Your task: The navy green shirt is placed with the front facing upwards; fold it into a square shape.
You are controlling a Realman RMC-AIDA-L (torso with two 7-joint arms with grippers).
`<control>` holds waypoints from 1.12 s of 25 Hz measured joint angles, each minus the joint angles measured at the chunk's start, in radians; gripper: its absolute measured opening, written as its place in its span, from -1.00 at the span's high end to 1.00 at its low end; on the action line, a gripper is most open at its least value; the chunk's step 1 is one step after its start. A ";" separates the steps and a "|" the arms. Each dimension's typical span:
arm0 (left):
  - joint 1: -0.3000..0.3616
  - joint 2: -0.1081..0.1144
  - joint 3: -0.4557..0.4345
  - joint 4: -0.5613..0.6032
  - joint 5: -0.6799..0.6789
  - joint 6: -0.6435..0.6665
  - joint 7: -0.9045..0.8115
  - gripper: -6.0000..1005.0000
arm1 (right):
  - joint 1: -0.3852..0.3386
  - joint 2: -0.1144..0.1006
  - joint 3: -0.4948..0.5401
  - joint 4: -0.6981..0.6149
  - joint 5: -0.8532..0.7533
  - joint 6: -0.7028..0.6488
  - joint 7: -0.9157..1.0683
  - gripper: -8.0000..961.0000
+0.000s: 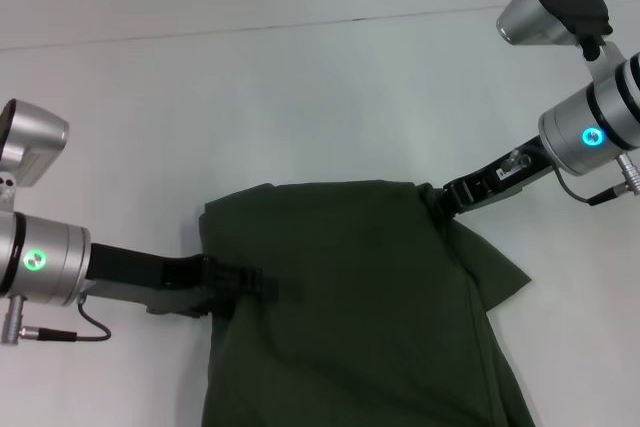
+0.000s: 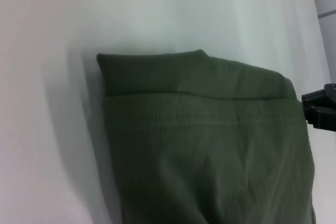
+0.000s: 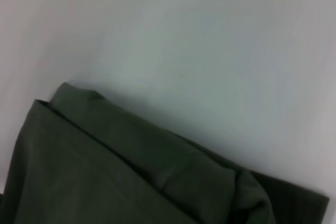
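Note:
The left gripper is open over the cloth too far in from the shirt's side edge, so it should back away and grip the shirt's cloth nearer that edge (image 1: pixel 225 325).
The navy green shirt (image 1: pixel 360 297) lies folded over on the white table, with plain green cloth on top and no lettering showing. Its far folded edge runs between the two arms. My left gripper (image 1: pixel 250 282) reaches in past the shirt's left edge, with its black fingers over the cloth, open and not gripping it. My right gripper (image 1: pixel 443 197) is at the far right corner, its tip buried in gathered cloth that fans out from it. The left wrist view shows the shirt (image 2: pixel 210 150) with a doubled edge. The right wrist view shows a folded corner of the shirt (image 3: pixel 105 171).
The bare white table (image 1: pixel 300 107) stretches beyond the shirt to a far edge line (image 1: pixel 300 32). The shirt runs off the near edge of the head view. A black gripper part (image 2: pixel 320 109) shows beside the cloth in the left wrist view.

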 joint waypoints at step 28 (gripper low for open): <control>0.065 0.008 -0.043 0.094 0.007 0.067 -0.017 0.32 | -0.005 -0.010 0.008 -0.002 0.020 -0.013 -0.002 0.89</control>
